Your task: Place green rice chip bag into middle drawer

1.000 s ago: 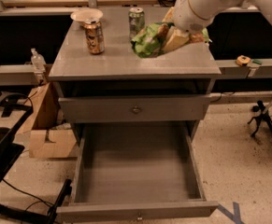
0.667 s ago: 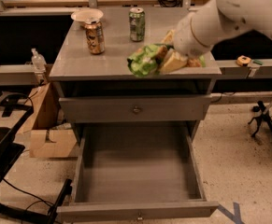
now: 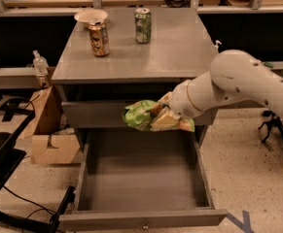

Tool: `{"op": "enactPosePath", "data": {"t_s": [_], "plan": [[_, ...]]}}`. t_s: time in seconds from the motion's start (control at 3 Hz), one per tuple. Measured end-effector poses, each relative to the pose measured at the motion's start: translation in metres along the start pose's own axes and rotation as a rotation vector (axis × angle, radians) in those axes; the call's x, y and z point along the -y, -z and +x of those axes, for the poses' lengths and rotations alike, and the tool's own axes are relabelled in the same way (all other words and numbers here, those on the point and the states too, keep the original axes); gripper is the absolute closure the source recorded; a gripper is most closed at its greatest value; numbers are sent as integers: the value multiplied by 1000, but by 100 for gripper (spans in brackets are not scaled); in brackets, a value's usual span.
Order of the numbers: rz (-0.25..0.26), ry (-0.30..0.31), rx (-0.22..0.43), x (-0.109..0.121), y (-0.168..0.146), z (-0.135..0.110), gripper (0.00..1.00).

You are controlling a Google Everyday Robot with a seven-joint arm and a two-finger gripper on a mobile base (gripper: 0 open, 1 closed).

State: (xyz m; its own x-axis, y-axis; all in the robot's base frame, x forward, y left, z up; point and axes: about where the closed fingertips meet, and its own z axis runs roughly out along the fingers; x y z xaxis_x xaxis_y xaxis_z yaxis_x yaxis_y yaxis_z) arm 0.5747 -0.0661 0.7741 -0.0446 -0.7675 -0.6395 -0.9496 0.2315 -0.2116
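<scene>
My gripper needs to release the green rice chip bag on the rear half of the middle drawer's grey bottom point(image 3: 158, 157).
My gripper point(image 3: 166, 116) is shut on the green rice chip bag point(image 3: 140, 114) and holds it in the air in front of the closed upper drawer point(image 3: 90, 113), above the back of the open middle drawer point(image 3: 141, 178). The bag is bright green and crinkly and sticks out to the left of the gripper. The white arm point(image 3: 238, 86) reaches in from the right. The middle drawer is pulled out wide, its flat grey bottom bare, with a small knob point(image 3: 143, 224) on its front.
On the grey cabinet top point(image 3: 180, 47) stand a brown can point(image 3: 98, 38), a green soda can point(image 3: 142, 25) and a white bowl point(image 3: 89, 17). A cardboard box point(image 3: 48, 135) sits on the floor at the left, with black cables beside it.
The arm has carried the bag off the cabinet top, forward and down, to a spot in front of the upper drawer above the open middle drawer.
</scene>
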Motion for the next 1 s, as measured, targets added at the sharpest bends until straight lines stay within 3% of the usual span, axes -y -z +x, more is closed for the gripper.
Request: {"op": "enactPosePath", "data": {"t_s": [0.33,0.67,1.0], "plan": [[-9,-5,-2,-4,-4,3,100],[-31,-23,-42,-4,-31,24,100],[-47,-51,-112,-12,-74,78,100]]}}
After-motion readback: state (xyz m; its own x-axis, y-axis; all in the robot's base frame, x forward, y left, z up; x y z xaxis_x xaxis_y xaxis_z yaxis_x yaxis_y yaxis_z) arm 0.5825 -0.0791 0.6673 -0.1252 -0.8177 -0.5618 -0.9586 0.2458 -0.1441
